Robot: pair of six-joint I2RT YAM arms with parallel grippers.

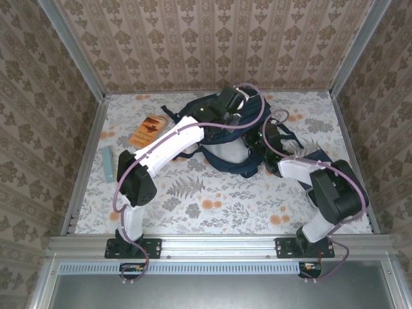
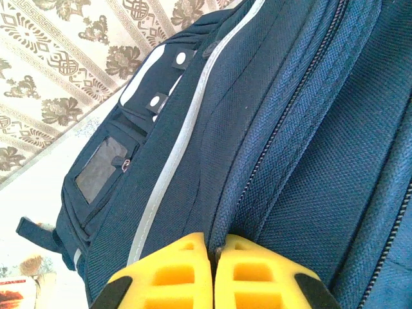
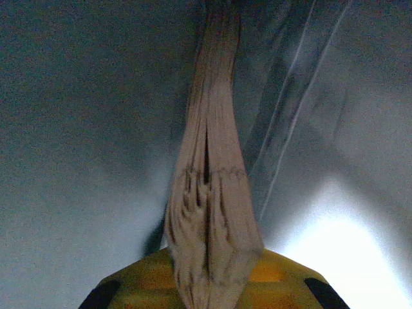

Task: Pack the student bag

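Observation:
My left gripper is at work on the fold of fabric, at the bag's far top edge. It will let the fold go down over the student bag's opening (image 1: 220,145).
The student bag (image 1: 222,151), navy with white stripes and dark straps, lies at the back middle of the table. My left gripper (image 2: 215,248) is shut on a fold of the bag's fabric (image 2: 226,212) beside a zipper, at the bag's far top edge (image 1: 226,103). My right gripper (image 3: 209,273) is inside the dim bag, shut on a book (image 3: 209,193) whose tan page edges face the camera. In the top view the right wrist (image 1: 267,138) goes into the bag's right side, and its fingers are hidden there.
An orange book (image 1: 147,129) lies left of the bag, and a flat teal object (image 1: 108,162) sits nearer the left edge. A dark navy shape (image 1: 317,158) shows behind the right arm's elbow. Patterned walls enclose the table on three sides.

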